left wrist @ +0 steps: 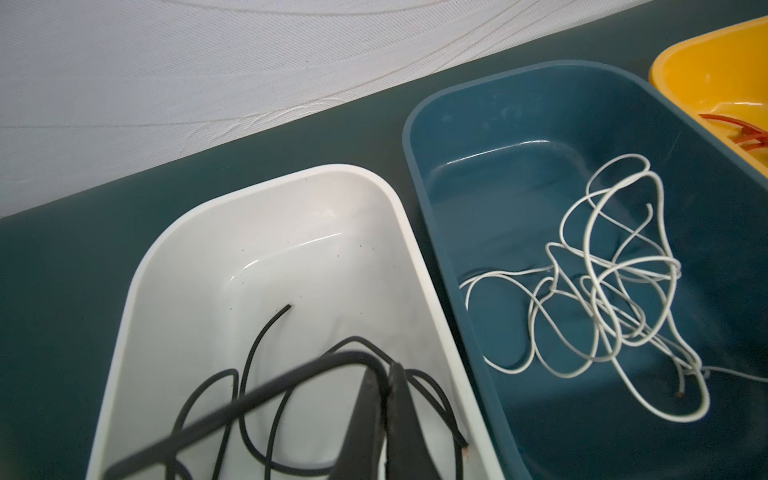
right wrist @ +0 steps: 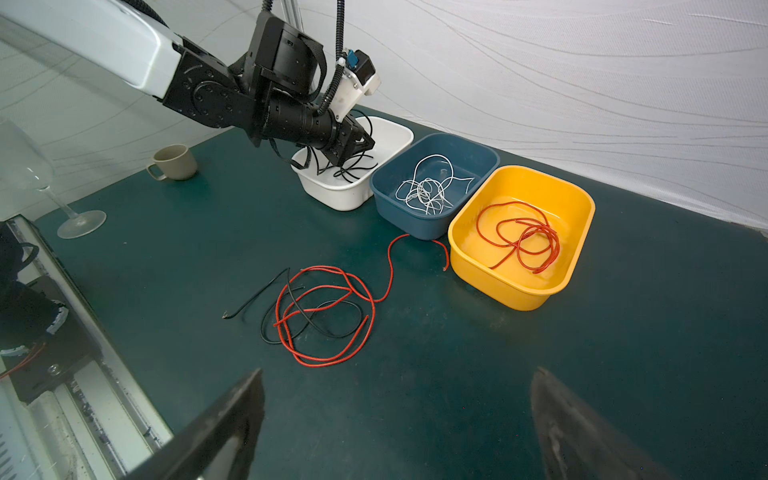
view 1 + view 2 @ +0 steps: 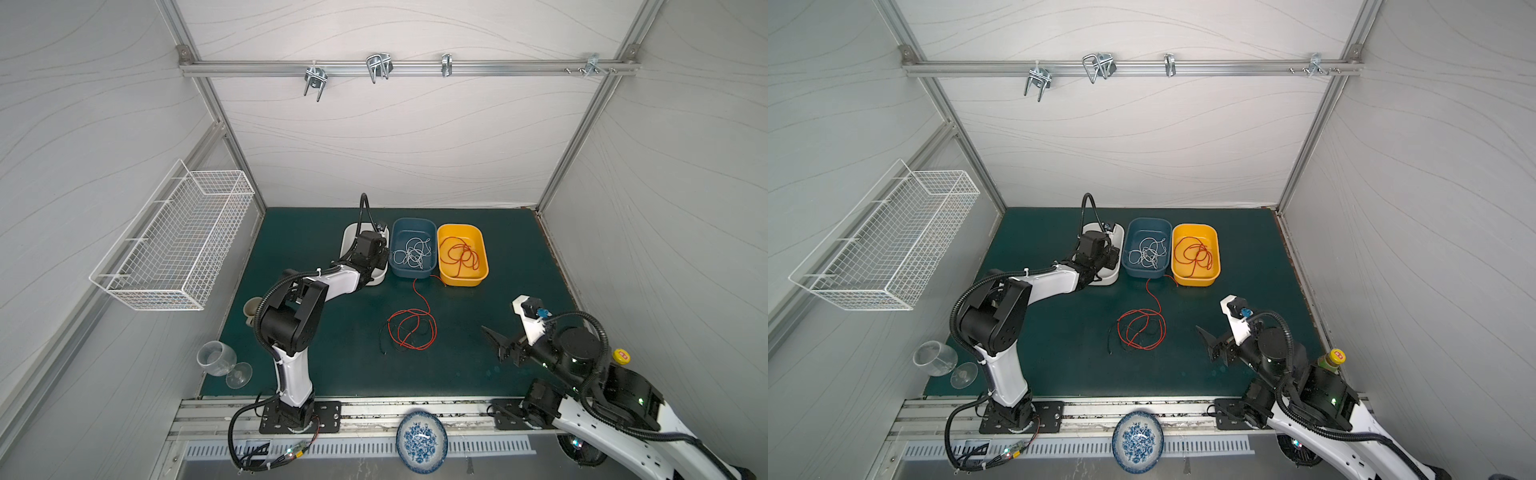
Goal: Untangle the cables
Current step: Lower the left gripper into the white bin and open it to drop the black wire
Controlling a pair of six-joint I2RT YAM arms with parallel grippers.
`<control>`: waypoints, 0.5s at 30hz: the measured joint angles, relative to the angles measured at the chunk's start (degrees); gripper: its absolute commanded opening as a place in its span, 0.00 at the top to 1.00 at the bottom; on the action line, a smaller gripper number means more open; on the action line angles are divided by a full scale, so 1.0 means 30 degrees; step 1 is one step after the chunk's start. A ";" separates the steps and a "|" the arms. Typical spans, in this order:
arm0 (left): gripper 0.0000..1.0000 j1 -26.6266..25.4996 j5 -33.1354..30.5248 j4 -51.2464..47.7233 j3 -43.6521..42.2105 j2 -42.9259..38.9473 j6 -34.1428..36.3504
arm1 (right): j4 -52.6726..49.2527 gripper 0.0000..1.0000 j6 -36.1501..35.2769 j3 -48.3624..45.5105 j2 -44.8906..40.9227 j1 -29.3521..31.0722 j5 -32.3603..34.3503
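Note:
Next, my left gripper releases the black cable inside the white tray (image 3: pixel 371 261) (image 1: pixel 308 392), next to the blue tray.
My left gripper (image 1: pixel 384 368) hangs over the white tray (image 1: pixel 266 183), shut on a black cable (image 1: pixel 232 411); more black cable loops lie in that tray. White cables (image 1: pixel 602 291) lie heaped in the blue tray (image 1: pixel 519 75). Red cables (image 2: pixel 523 241) lie coiled in the yellow tray (image 2: pixel 519 299). In front of the trays, a tangle of red and black cables (image 3: pixel 411 328) rests on the green mat. One red strand runs from it up to the trays' front. My right gripper (image 2: pixel 397 374) stands open and empty, right of the tangle and apart from it.
A beige cup (image 2: pixel 174 162) and a wine glass (image 3: pixel 220 361) stand at the mat's left edge. A blue-patterned plate (image 3: pixel 422 440) lies on the front rail. A white wire basket (image 3: pixel 174 245) hangs on the left wall. A yellow-capped bottle stands at the right.

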 measured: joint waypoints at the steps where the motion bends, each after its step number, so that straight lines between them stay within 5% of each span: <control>1: 1.00 0.0007 0.0000 0.0007 0.0058 0.0153 0.0000 | 0.0007 0.01 -0.0007 -0.0015 0.0000 0.0000 -0.0007; 15: 1.00 0.0299 -0.0015 0.0029 0.0933 0.0984 0.0007 | 0.0131 0.01 -0.0226 -0.0073 0.0000 0.0000 -0.0117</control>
